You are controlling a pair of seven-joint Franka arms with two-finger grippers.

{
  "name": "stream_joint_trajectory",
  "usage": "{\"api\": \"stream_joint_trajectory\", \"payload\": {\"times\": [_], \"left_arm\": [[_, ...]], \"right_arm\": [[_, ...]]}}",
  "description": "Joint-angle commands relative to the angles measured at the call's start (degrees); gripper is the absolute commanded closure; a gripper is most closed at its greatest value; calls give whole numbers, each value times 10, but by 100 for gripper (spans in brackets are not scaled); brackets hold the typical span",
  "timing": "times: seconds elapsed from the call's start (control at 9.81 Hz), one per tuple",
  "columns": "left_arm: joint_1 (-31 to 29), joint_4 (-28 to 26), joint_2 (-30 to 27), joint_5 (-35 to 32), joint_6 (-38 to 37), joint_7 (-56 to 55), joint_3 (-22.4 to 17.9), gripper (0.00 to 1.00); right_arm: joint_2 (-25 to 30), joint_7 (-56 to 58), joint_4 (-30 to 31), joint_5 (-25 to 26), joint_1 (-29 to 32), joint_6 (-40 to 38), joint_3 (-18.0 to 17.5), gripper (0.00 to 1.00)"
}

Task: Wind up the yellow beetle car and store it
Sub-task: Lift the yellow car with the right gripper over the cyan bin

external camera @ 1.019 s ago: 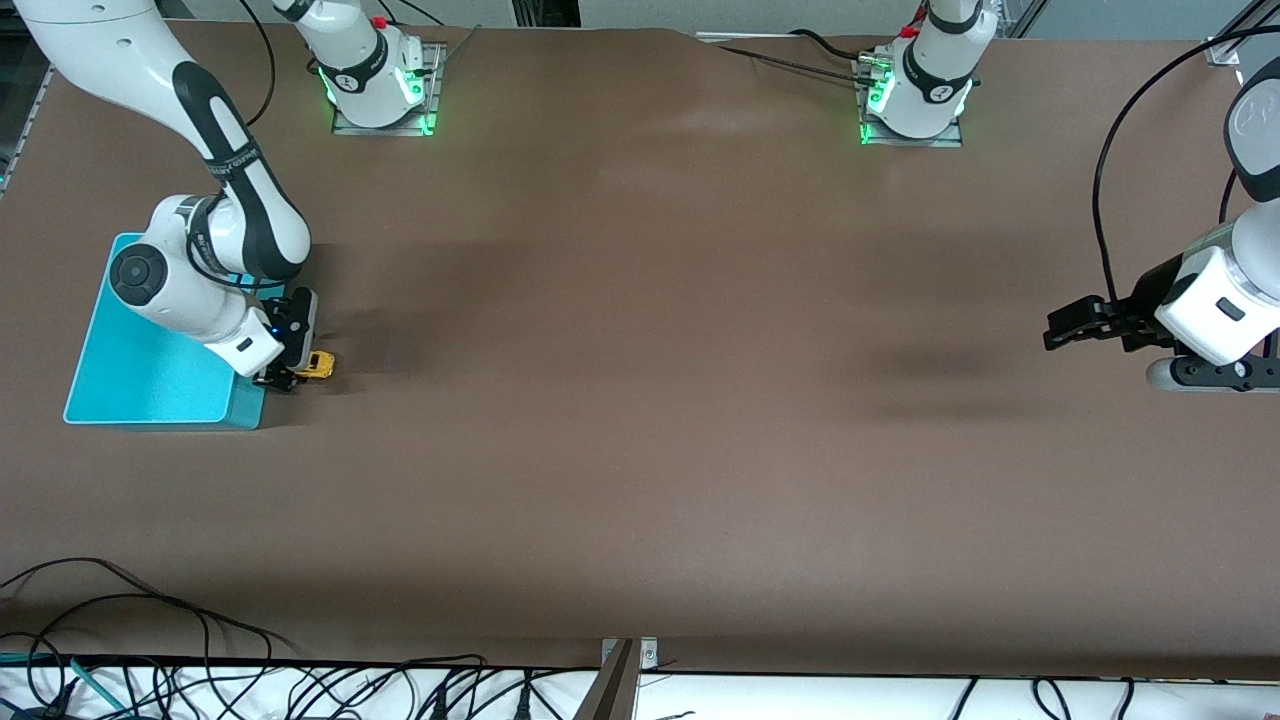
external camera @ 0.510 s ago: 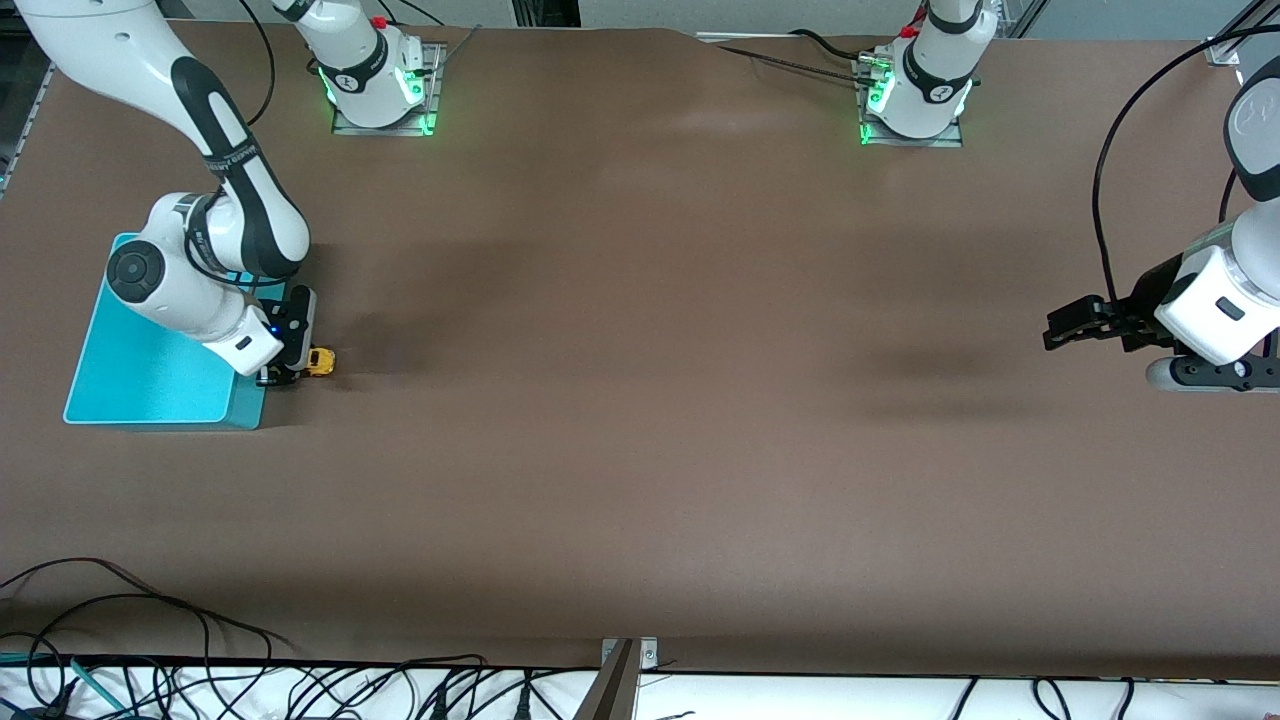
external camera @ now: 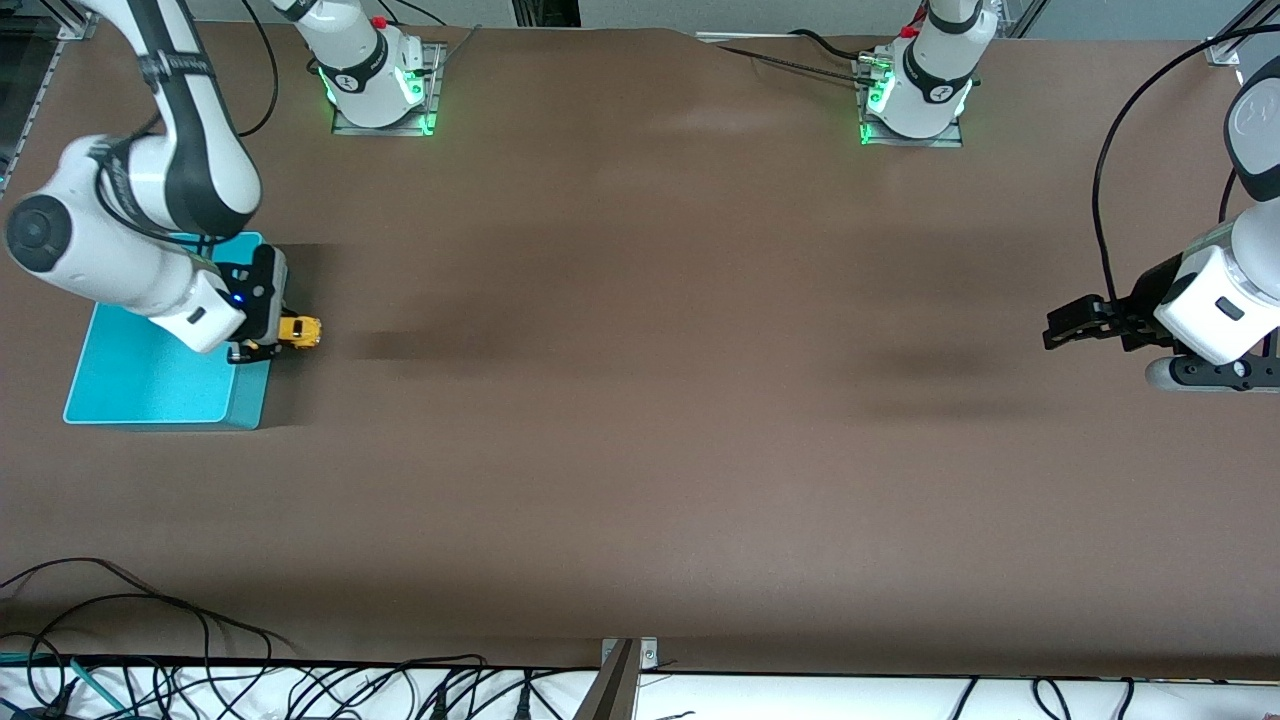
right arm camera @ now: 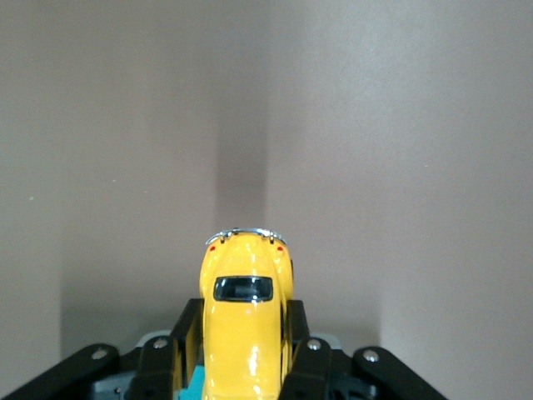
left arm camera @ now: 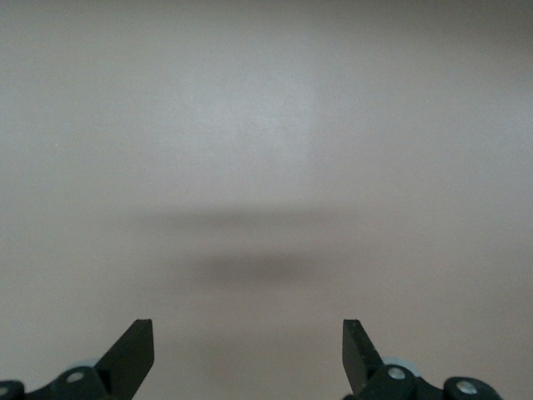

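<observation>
I should use my right gripper to set the yellow beetle car down in the turquoise bin's half (external camera: 212, 300) nearest the arm bases.
My right gripper (external camera: 268, 341) is shut on the yellow beetle car (external camera: 300, 331) and holds it in the air over the edge of the turquoise bin (external camera: 150, 385) at the right arm's end of the table. In the right wrist view the car (right arm camera: 244, 321) sits between the two black fingers (right arm camera: 301, 333), its dark window facing the camera, with a strip of turquoise below it. My left gripper (external camera: 1062, 328) is open and empty, held above the bare table at the left arm's end; its fingertips (left arm camera: 133, 350) show wide apart in the left wrist view.
The two arm bases (external camera: 380, 80) stand along the table's edge farthest from the front camera. Loose cables (external camera: 150, 640) lie along the edge nearest it. The brown table top (external camera: 640, 400) stretches between the arms.
My right gripper has lifted the yellow car off the table and carried it up and toward the turquoise bin. The left arm has not moved.
</observation>
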State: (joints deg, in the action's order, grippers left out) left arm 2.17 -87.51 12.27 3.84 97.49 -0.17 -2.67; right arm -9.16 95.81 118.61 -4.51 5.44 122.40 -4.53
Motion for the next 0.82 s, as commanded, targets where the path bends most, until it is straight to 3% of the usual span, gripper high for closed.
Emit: {"api": "stream_joint_trajectory", "payload": {"times": [0.0,0.41,0.71], "left_arm": [[-2,9,0,1,-15,12,0,0],[-3,9,0,1,-15,13,-1,0],[-3,9,0,1,-18,13,-1,0]], "right_arm": [[13,68,0,-12,39,-24,-6,100],[-3,204,-1,46,130,-22,-4,100],[-46,300,-2,48,180,-15,-1,100]]}}
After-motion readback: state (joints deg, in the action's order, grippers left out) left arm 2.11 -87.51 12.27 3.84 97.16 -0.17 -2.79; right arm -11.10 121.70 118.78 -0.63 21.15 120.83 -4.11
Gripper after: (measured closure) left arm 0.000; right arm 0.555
